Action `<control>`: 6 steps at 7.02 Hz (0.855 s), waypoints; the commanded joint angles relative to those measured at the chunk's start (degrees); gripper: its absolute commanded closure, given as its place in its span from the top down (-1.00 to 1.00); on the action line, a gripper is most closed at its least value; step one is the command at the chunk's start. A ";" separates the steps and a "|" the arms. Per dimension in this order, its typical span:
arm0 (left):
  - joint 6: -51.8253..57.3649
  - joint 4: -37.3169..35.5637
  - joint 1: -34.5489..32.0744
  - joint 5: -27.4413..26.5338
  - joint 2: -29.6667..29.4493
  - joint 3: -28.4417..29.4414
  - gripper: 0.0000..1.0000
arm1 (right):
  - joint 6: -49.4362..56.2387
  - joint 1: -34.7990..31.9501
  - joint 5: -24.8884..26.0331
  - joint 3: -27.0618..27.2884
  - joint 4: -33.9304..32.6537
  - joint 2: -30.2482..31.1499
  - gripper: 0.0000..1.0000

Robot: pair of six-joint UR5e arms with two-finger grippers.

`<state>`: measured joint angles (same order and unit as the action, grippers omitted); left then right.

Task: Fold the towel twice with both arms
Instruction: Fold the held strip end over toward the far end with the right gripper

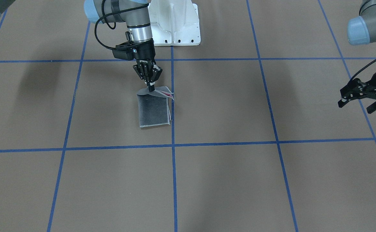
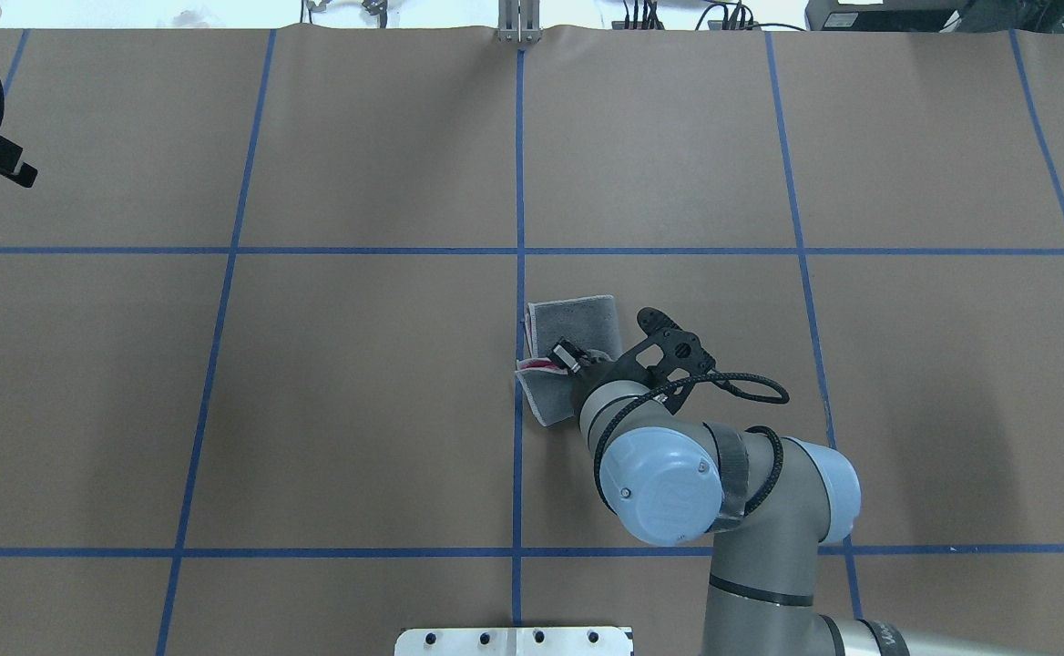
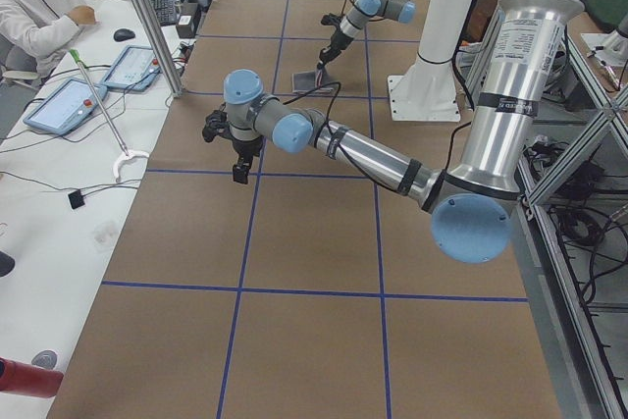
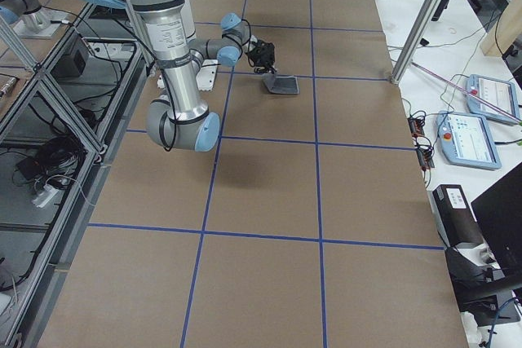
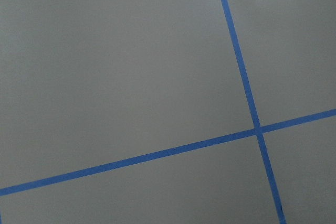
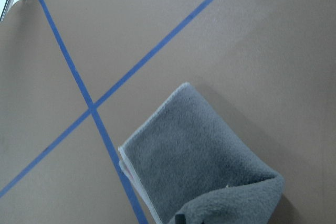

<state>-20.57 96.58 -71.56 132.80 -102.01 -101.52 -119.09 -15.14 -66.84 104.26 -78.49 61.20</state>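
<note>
Next, my right gripper lets go of the towel's raised edge just short of the towel's far hem (image 1: 153, 135) (image 6: 138, 99), close to the place where the blue tape crosses.
The towel (image 1: 153, 111) lies folded into a narrow grey rectangle just beside the centre tape line, with its hem stacked in layers. My right gripper (image 1: 151, 89) is shut on the towel's edge nearest the robot and holds that edge raised, so a strip of pink shows there. From above, the towel (image 2: 578, 319) is partly hidden under the right gripper (image 2: 567, 357) and its wrist. The right wrist view shows the towel (image 6: 199, 166) grey side up, curling at the bottom. My left gripper (image 1: 357, 103) hangs open and empty above the table, far off to the side.
Blue tape lines (image 1: 172, 145) divide the brown table into squares. The white pedestal base (image 1: 175, 25) stands at the robot's edge, just behind the towel. A seated person (image 3: 39, 7) and tablets (image 3: 64, 105) are at a white desk along the side of the table opposite the robot.
</note>
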 commanded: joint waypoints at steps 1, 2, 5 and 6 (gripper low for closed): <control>0.00 0.01 0.02 0.00 -0.12 0.18 1.00 | 0.18 -2.77 -1.09 -3.88 0.09 -3.27 -1.00; 0.00 -0.08 0.02 0.00 -0.12 0.18 1.00 | 0.44 -4.44 -2.40 -3.97 0.09 -3.28 -1.00; 0.00 0.01 0.02 0.00 -0.12 0.44 1.00 | 0.62 -6.65 -3.91 -7.72 0.18 -6.95 -1.00; 0.00 0.10 0.02 0.00 -0.12 0.44 1.00 | 0.62 -7.26 -3.82 -11.84 1.31 -9.75 -1.00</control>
<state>-20.57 96.61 -71.54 132.80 -102.13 -101.14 -118.49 -21.72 -70.65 96.63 -78.07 54.48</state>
